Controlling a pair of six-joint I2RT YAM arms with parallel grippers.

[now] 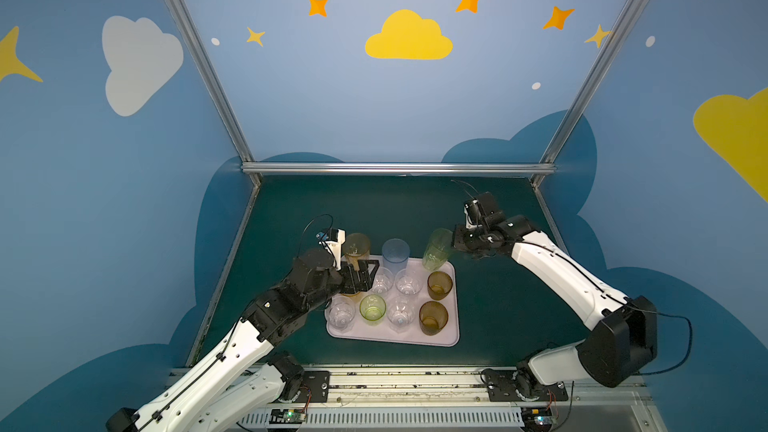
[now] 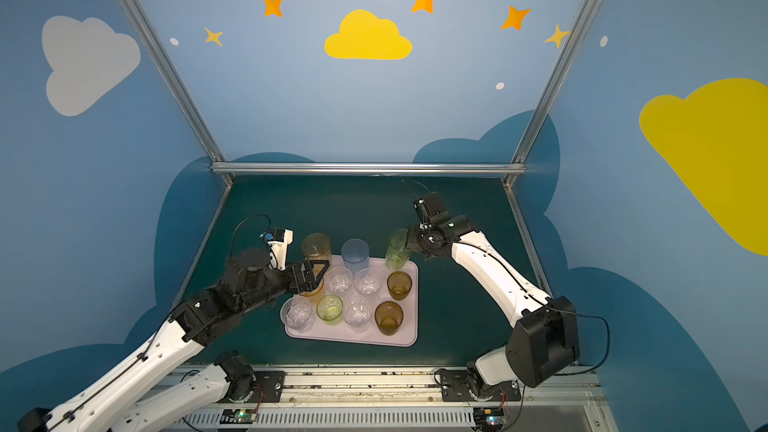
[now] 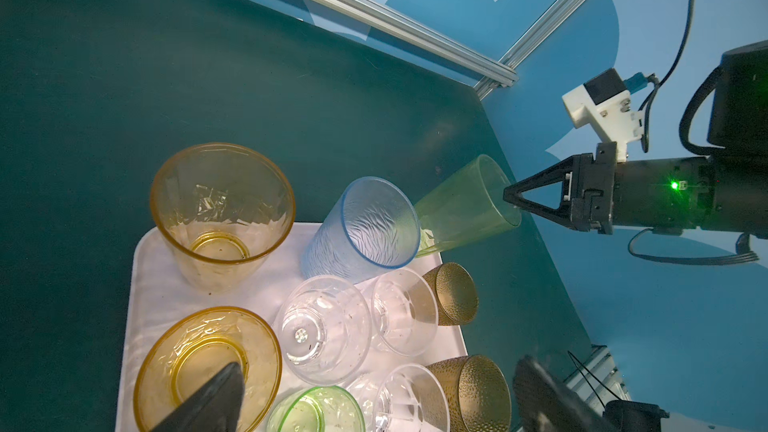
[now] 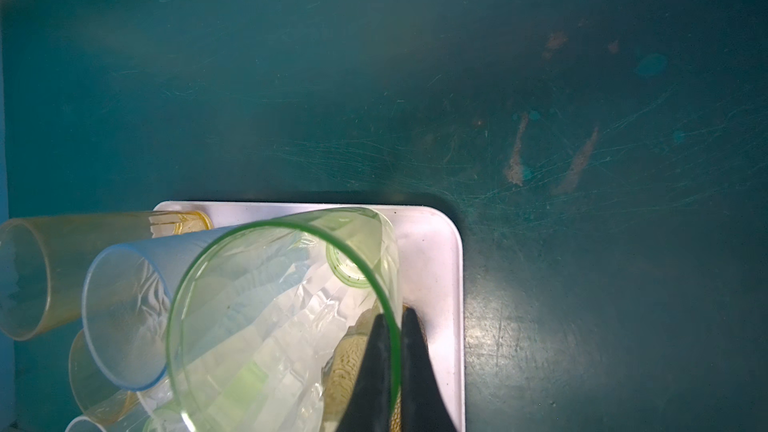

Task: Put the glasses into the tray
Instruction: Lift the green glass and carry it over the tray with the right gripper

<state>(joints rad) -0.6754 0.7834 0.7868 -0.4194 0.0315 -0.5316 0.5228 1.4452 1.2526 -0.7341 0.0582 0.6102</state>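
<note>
The tall green glass will go down with my right gripper. I will set it on the tray's far side (image 1: 424, 268) (image 4: 361, 235), next to the tall blue glass.
The pale lilac tray (image 1: 455, 328) (image 2: 412, 328) holds several glasses: tall yellow (image 1: 356, 248), tall blue (image 1: 395, 254), clear faceted ones (image 1: 408, 282), a short green (image 1: 372, 307) and two brown (image 1: 433, 317). My right gripper (image 1: 455, 238) (image 4: 397, 347) is shut on the rim of the tall green glass (image 1: 437, 249) (image 4: 282, 317). That glass leans, with its base over the tray's far right corner. My left gripper (image 1: 359, 274) (image 3: 374, 405) stands open above the tray's left side, one finger (image 3: 208, 401) over the short orange glass (image 3: 208, 363).
Dark green tabletop (image 1: 498, 305) lies right of and behind the tray. Aluminium frame rails (image 1: 399, 168) edge the table at the back and sides. Both arm bases sit on the front rail (image 1: 415, 384).
</note>
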